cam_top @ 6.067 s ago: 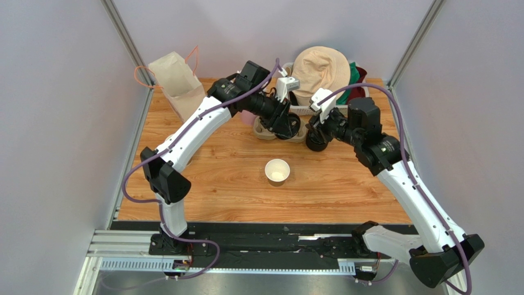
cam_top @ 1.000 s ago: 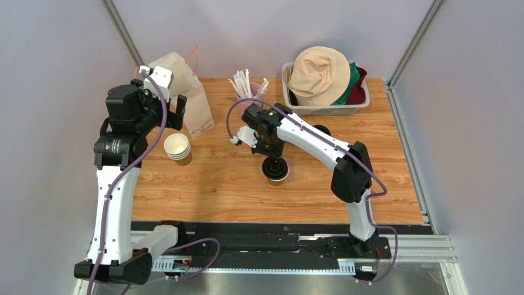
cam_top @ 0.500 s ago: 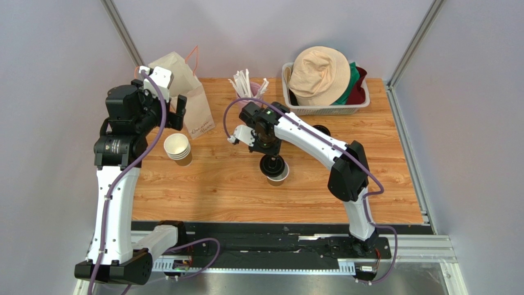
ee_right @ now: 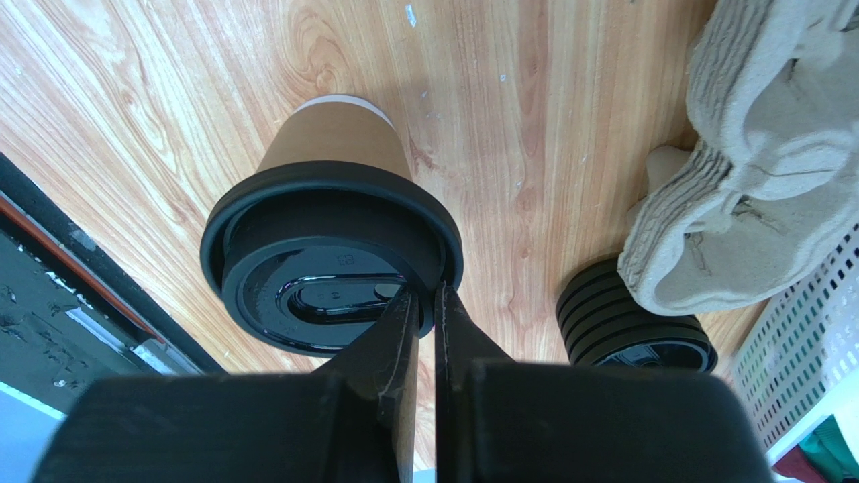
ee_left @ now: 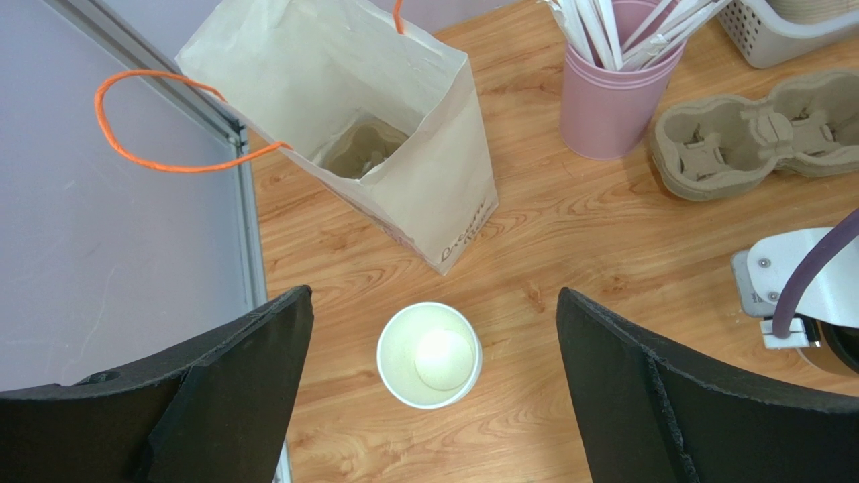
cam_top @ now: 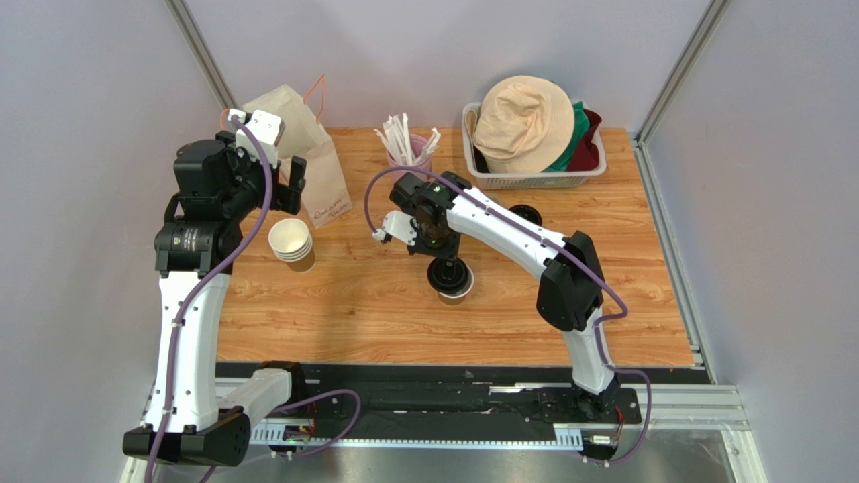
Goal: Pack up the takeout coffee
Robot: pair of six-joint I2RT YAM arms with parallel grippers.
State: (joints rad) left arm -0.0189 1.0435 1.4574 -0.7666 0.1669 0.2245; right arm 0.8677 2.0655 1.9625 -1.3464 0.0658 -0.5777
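The black lid, still held off-centre over the takeout coffee mid-table, will be released by my right gripper on the rim of the brown paper cup (cam_top: 453,280) (ee_right: 333,236).
The takeout coffee (cam_top: 453,281) is a brown paper cup (ee_right: 333,141) under a black lid (ee_right: 302,264), standing mid-table. My right gripper (ee_right: 424,300) reaches down onto it, shut, and pinches the lid's raised rim at its back side; in the top view that right gripper (cam_top: 445,264) covers part of the lid. My left gripper (ee_left: 432,296) hangs wide open and empty at the far left, above a stack of lidless cups (ee_left: 428,354). The left gripper (cam_top: 290,187) is next to an open paper bag (cam_top: 302,151).
The paper bag (ee_left: 353,131) with orange handles stands upright. A pink straw holder (ee_left: 608,101) and a pulp cup carrier (ee_left: 766,136) sit behind the coffee. A stack of loose black lids (ee_right: 635,332) is right of it. A hat-filled basket (cam_top: 595,169) sits far right.
Six seconds ago both arms were at the carrier and the cup stood lidless. The lid is now held off-centre over it. Over the last second the right wrist shifted slightly left; the left arm stayed still.
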